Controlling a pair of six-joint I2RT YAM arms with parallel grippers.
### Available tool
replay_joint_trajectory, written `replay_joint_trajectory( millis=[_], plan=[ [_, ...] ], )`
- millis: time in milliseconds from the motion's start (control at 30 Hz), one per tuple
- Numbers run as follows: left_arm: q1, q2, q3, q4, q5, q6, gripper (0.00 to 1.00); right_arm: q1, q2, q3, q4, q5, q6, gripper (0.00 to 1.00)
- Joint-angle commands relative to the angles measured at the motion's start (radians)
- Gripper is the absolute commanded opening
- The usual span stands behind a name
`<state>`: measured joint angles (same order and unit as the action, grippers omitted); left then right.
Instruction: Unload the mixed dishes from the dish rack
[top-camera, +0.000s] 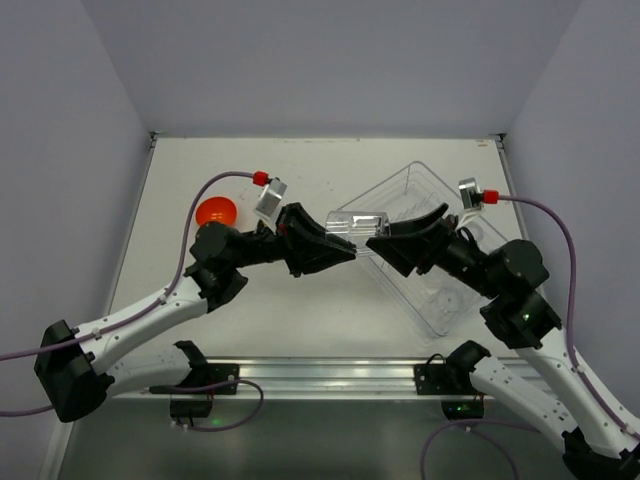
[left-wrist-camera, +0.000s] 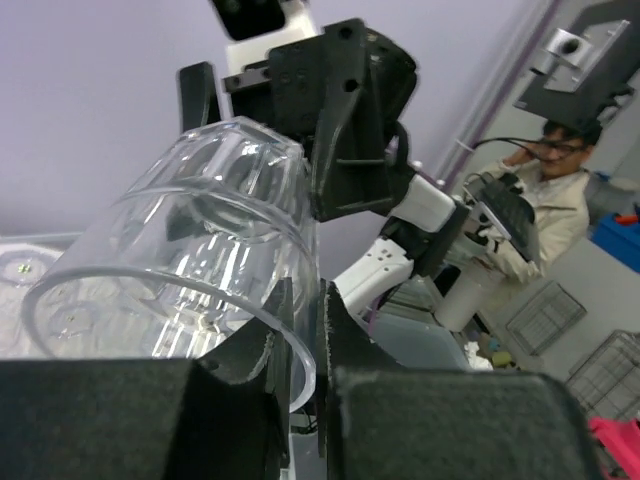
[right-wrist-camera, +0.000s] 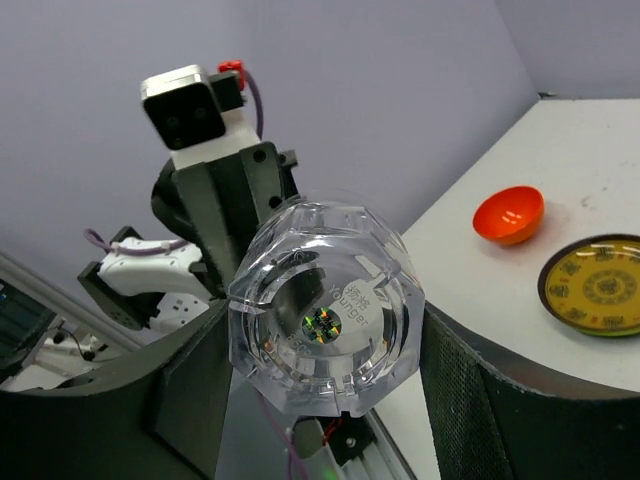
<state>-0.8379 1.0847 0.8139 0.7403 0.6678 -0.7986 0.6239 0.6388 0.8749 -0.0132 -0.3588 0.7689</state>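
I need to release the clear plastic cup from my left gripper on the table (top-camera: 219, 270) just in front of the orange bowl.
A clear plastic cup (top-camera: 357, 222) hangs on its side in the air between my two grippers, over the table just left of the dish rack (top-camera: 440, 185). My left gripper (top-camera: 335, 250) is shut on the cup's rim wall; in the left wrist view its fingers pinch the cup (left-wrist-camera: 200, 230) at my left gripper (left-wrist-camera: 318, 300). My right gripper (top-camera: 385, 240) holds the cup's octagonal base (right-wrist-camera: 325, 310), with a finger (right-wrist-camera: 470, 390) touching each side. The orange bowl (top-camera: 215, 211) sits on the table at the left.
An olive-yellow patterned plate (right-wrist-camera: 598, 285) lies on the table near the orange bowl (right-wrist-camera: 508, 215); in the top view my left arm hides it. The clear rack spans the right half of the table. A rail (top-camera: 330, 372) runs along the near edge.
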Motion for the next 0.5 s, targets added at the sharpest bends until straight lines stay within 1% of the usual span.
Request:
replay_joint_trajectory(
  millis=[0,33,100,133,167,200,233,267,300,333,367,400,433,467],
  plan=[
    [-0.017,-0.016,-0.004,0.119,0.032,-0.001,0.02,-0.001,-0.001,-0.002,0.119,-0.023,-0.025,0.0],
    [-0.017,-0.017,-0.008,0.107,0.027,0.002,0.0,-0.001,0.01,-0.002,0.125,-0.022,-0.029,0.0],
    [-0.017,-0.031,-0.001,0.059,0.004,0.022,0.0,-0.001,0.027,0.001,0.127,-0.017,-0.049,0.0],
    [-0.017,-0.04,0.013,-0.101,-0.058,0.092,0.0,-0.001,0.038,0.004,0.124,-0.022,-0.066,0.05],
    [-0.017,-0.051,0.081,-0.236,-0.118,0.158,0.0,-0.001,0.042,0.006,0.095,-0.016,-0.086,0.23],
    [-0.017,-0.072,0.124,-0.403,-0.213,0.227,0.0,-0.001,0.045,0.012,0.053,0.012,-0.123,0.97],
    [-0.013,-0.078,0.163,-0.687,-0.451,0.334,0.0,-0.001,0.056,0.048,-0.102,0.146,-0.153,0.99],
    [-0.009,-0.075,0.239,-0.835,-0.587,0.367,0.0,-0.001,0.068,0.073,-0.199,0.25,-0.175,0.99],
    [-0.001,-0.045,0.278,-1.089,-0.854,0.381,0.0,-0.001,0.081,0.117,-0.276,0.47,-0.206,0.99],
    [0.043,-0.014,0.318,-1.218,-0.96,0.372,0.0,-0.003,0.091,0.131,-0.404,0.576,-0.213,0.99],
    [0.078,0.016,0.352,-1.325,-1.028,0.357,0.0,-0.006,0.11,0.139,-0.448,0.659,-0.218,0.99],
    [0.13,0.087,0.39,-1.515,-1.077,0.337,0.0,-0.01,0.116,0.139,-0.471,0.713,-0.236,0.99],
    [0.237,0.121,0.396,-1.588,-1.114,0.337,0.0,-0.013,0.12,0.136,-0.485,0.756,-0.25,0.99],
    [0.279,0.147,0.398,-1.642,-1.131,0.337,0.0,-0.016,0.127,0.13,-0.491,0.764,-0.259,0.99]
  ],
)
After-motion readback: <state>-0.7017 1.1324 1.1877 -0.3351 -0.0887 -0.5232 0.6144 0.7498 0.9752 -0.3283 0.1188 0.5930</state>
